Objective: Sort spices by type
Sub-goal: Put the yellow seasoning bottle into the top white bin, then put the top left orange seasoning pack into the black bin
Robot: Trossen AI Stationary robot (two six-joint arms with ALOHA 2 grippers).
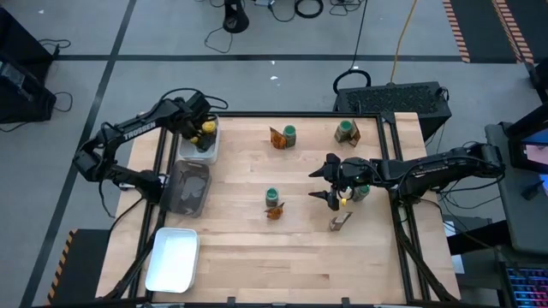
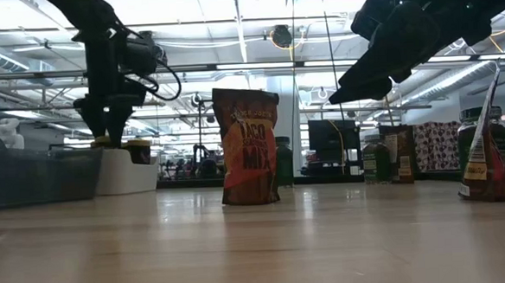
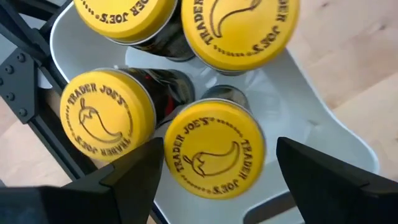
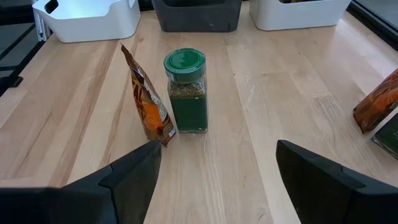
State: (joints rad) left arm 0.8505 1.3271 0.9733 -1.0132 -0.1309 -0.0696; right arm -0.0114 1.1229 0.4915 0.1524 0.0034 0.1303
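The edge point(image 1: 273, 137) of the far-side orange-brown packet nearest the yellow-lidded jars is next for my left gripper, which should go there and close on it.
Several yellow-lidded jars point(image 3: 214, 155) stand upright in the white tray point(image 1: 211, 150) at the table's far left. My left gripper point(image 3: 217, 155) hangs open over this tray, its fingers on either side of one jar's lid, a gap on each side. My right gripper point(image 1: 319, 184) is open and empty above the table's middle right. It faces a green-lidded jar point(image 4: 185, 90) that stands upright with an orange-brown packet point(image 4: 149, 102) leaning beside it. More green-lidded jars point(image 1: 290, 133) point(image 1: 345, 128) point(image 1: 362, 192) and packets point(image 1: 276, 139) point(image 1: 340, 222) stand on the wood.
A dark grey tray point(image 1: 190, 186) lies at the left edge, and another white tray point(image 1: 174, 258) at the near left corner. In the low view a taco-mix packet point(image 2: 248, 146) stands upright at mid-table. Bare wood lies along the near edge.
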